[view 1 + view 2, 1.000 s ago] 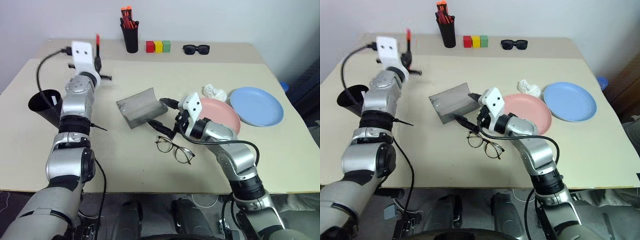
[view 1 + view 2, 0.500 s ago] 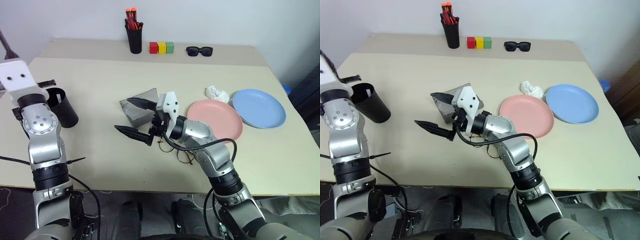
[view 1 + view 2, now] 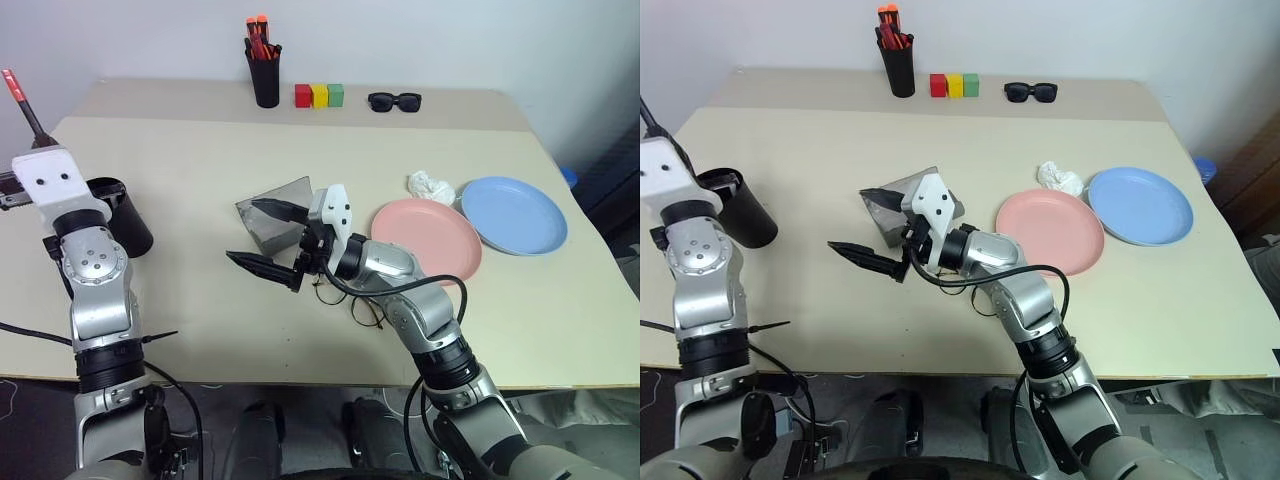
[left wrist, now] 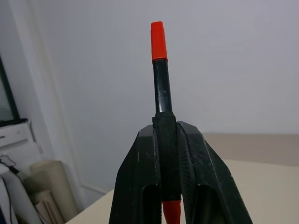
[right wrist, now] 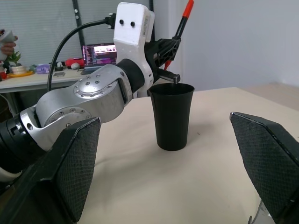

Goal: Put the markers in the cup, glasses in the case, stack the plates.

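The dark marker, now hanging just beside the cup's rim, will be let go by my left gripper inside the black cup (image 3: 117, 204) that stands close beside that gripper.
My left gripper (image 4: 166, 128) is shut on a dark marker (image 4: 160, 84) with a red-orange cap, which points up. It hangs just beside the rim of the black cup (image 3: 125, 215), which stands upright near the table's left edge. My right gripper (image 3: 243, 230) is open and empty, its fingers pointing left over the open grey case (image 3: 288, 192). The glasses (image 3: 368, 310) lie on the table, partly hidden under my right forearm. The pink plate (image 3: 428, 240) and the blue plate (image 3: 513, 213) lie side by side on the right, edges touching.
At the back stand a narrow black pen cup (image 3: 265, 78) with orange-capped markers, three coloured blocks (image 3: 318, 95) and black sunglasses (image 3: 394, 100). A crumpled white tissue (image 3: 430, 185) lies behind the pink plate.
My left arm has pulled back and to the left with the marker, from the far table to beside the cup. My right gripper has swung left over the case, still open.
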`<state>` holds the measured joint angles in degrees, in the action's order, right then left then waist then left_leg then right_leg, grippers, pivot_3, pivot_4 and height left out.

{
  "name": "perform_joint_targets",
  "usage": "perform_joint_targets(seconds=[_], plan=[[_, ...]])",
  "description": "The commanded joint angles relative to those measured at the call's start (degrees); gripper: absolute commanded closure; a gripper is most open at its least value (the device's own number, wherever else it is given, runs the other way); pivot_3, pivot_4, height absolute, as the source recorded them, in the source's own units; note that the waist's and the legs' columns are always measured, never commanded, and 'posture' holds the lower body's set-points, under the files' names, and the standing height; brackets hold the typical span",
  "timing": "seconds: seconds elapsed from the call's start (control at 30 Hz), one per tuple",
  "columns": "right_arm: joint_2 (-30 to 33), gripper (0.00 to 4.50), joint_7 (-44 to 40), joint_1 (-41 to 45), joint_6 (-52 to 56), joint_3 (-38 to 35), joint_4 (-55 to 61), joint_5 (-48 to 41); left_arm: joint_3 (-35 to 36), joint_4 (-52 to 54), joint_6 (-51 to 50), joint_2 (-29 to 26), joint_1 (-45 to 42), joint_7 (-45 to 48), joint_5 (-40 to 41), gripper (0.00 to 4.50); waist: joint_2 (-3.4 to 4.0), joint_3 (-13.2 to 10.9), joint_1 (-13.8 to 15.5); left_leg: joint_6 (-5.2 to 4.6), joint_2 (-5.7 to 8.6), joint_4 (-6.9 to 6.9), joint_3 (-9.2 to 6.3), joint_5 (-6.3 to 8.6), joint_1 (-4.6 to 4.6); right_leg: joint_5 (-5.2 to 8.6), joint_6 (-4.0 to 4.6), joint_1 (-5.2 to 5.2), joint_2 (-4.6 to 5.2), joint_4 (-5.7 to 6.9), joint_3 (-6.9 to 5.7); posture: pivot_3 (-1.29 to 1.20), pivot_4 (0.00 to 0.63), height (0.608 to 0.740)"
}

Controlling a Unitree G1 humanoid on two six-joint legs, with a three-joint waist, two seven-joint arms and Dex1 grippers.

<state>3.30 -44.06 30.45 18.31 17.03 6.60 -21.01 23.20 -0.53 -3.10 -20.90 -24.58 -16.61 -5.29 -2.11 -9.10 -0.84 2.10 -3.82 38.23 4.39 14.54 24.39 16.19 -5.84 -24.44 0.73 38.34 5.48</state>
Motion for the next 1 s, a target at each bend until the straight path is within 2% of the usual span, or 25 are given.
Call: perform_joint_targets(seconds=[0.03,0.87,1.0], plan=[[-0.82,0.00,0.78,0.78,-0.86,-0.55,1.72,-0.37,-0.80,0.98,1.42,0.84,1.15,-0.80,-0.96,4.46,0.00,0.00,0.00,0.00,0.00,0.00,0.00,0.00,0.00,0.00,0.00,0.00,0.00,0.00,0.00,0.00,0.150,0.722],[-0.92,0.00,1.10,1.04,-0.47,-0.65,1.48,-0.95,-1.85,2.45,1.09,2.78,2.40,-2.55,-2.09,4.46,0.00,0.00,-0.02,0.00,0.00,-0.01,0.00,0.00,0.00,0.00,0.00,0.00,0.00,0.00,0.00,0.00,0.150,0.722],[-0.92,0.00,1.24,1.04,-0.47,-0.72,1.45,-0.90,-2.20,2.75,0.94,2.63,2.68,-3.03,-3.09,2.60,0.00,0.00,-0.02,0.00,0.00,-0.01,0.00,0.00,0.00,0.00,0.00,0.00,0.00,0.00,0.00,0.00,0.150,0.722]])
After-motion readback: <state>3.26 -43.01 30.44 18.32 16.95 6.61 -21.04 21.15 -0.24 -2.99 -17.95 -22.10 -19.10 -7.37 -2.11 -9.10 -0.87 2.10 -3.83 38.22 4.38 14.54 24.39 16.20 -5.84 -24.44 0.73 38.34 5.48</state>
